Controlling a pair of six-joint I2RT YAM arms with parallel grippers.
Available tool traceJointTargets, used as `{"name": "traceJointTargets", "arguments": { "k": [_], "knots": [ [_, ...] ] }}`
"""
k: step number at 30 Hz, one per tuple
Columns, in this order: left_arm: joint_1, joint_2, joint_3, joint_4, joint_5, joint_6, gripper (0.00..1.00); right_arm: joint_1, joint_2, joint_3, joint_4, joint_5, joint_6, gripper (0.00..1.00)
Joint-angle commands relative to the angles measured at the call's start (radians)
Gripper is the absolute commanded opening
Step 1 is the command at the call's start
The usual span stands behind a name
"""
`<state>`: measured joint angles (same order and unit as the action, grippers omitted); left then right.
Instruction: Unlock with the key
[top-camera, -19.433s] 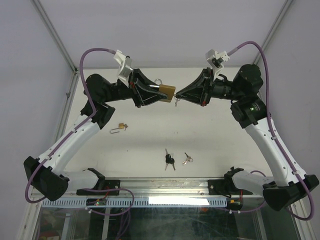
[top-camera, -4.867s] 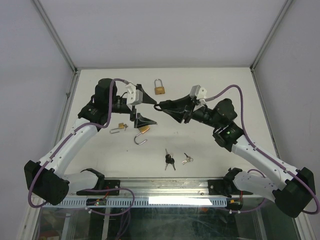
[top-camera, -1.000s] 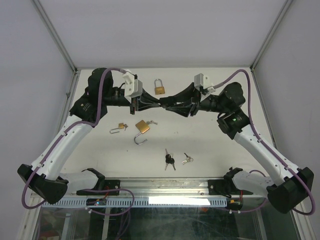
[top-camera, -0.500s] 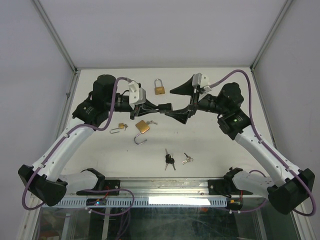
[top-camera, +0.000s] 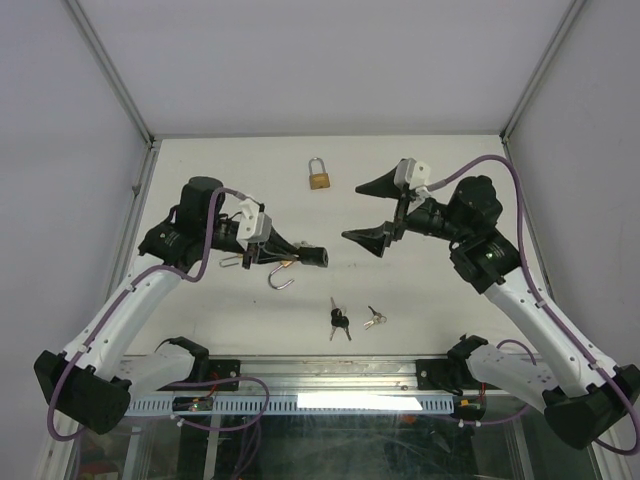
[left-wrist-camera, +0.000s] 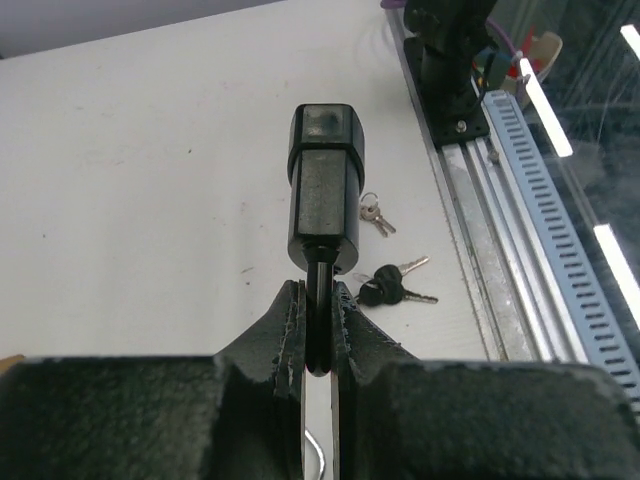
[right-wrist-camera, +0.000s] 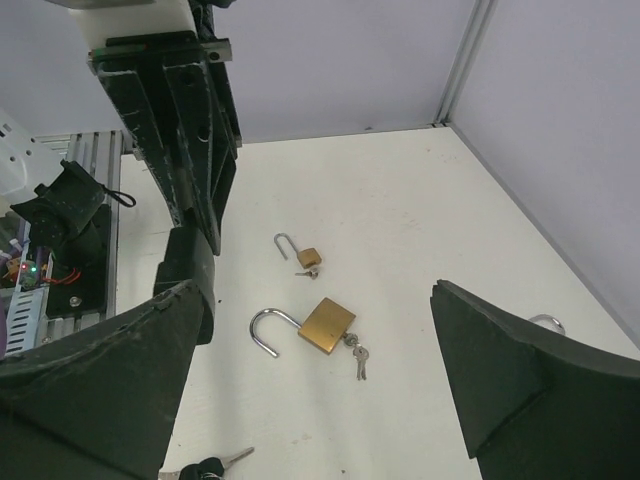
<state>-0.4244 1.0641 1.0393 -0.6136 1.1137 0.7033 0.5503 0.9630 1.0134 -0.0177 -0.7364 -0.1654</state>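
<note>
My left gripper is going to release the black block-shaped lock on the table (top-camera: 302, 291), in between the open shackle and the black-headed keys.
My left gripper (top-camera: 298, 257) (left-wrist-camera: 318, 290) is shut on the thin black stem of a black block-shaped lock (top-camera: 316, 257) (left-wrist-camera: 325, 180), held above the table. My right gripper (top-camera: 352, 211) (right-wrist-camera: 315, 290) hangs wide open to the right of it, holding nothing. Below lies a large brass padlock (right-wrist-camera: 326, 325) with its shackle (top-camera: 283, 281) swung open and a key (right-wrist-camera: 357, 357) in its keyhole. A bunch of black-headed keys (top-camera: 339, 320) (left-wrist-camera: 385, 288) and small silver keys (top-camera: 374, 318) (left-wrist-camera: 372, 212) lie near the front edge.
A small open brass padlock (top-camera: 236, 260) (right-wrist-camera: 305, 257) lies left of the large one. A closed brass padlock (top-camera: 319, 176) sits at the back. The metal rail (left-wrist-camera: 500, 200) and arm bases line the near edge. White walls enclose the table.
My right gripper opened, let go of the black lock and drew back to the right. My left arm carried the black lock toward the near side, over the large brass padlock.
</note>
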Motion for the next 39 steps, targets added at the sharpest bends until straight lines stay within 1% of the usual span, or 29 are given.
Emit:
{"name": "traceJointTargets", "arguments": {
  "k": [1,2,4,6,10,12,16,18,21,23,24,30,38,39],
  "knots": [
    [0.002,-0.024,0.02,-0.061,0.067,0.24,0.0,-0.013,-0.023,-0.029,-0.004,0.01,-0.014,1.0],
    [0.002,-0.021,-0.001,-0.113,0.031,0.356,0.0,-0.013,-0.023,-0.037,0.003,0.008,-0.008,1.0],
    [0.003,-0.014,-0.051,-0.182,0.013,0.48,0.0,-0.013,-0.027,-0.057,0.023,0.007,0.01,1.0],
    [0.002,-0.005,-0.104,-0.202,0.036,0.547,0.0,-0.013,-0.026,-0.073,0.041,0.003,0.028,1.0],
    [0.002,0.048,-0.212,-0.208,-0.04,0.708,0.0,-0.011,0.003,-0.087,-0.002,-0.002,0.046,1.0],
    [0.002,0.089,-0.254,-0.203,-0.053,0.791,0.0,-0.008,0.015,-0.103,-0.006,-0.021,0.066,1.0],
    [0.002,0.204,-0.301,-0.184,-0.029,0.879,0.0,0.012,0.013,-0.142,0.024,-0.015,0.094,1.0],
    [0.002,0.249,-0.32,-0.173,-0.056,0.935,0.0,0.019,0.007,-0.15,0.024,0.002,0.093,1.0],
    [0.003,0.284,-0.346,-0.106,-0.088,0.964,0.0,0.023,-0.004,-0.16,0.017,0.022,0.085,1.0],
    [0.002,0.309,-0.335,-0.048,-0.106,0.904,0.0,0.024,-0.005,-0.164,0.014,0.025,0.084,1.0],
    [0.002,0.327,-0.324,-0.038,-0.114,0.906,0.0,0.024,-0.004,-0.164,0.014,0.025,0.084,1.0],
    [-0.001,0.442,-0.273,-0.067,-0.196,1.058,0.0,0.026,0.006,-0.153,0.015,0.034,0.068,1.0],
    [-0.028,0.561,-0.17,-0.171,-0.282,1.144,0.0,0.027,0.001,-0.129,-0.04,0.047,0.025,1.0],
    [-0.029,0.573,-0.158,-0.19,-0.289,1.159,0.01,0.027,-0.001,-0.127,-0.044,0.048,0.022,1.0]
  ]
}}
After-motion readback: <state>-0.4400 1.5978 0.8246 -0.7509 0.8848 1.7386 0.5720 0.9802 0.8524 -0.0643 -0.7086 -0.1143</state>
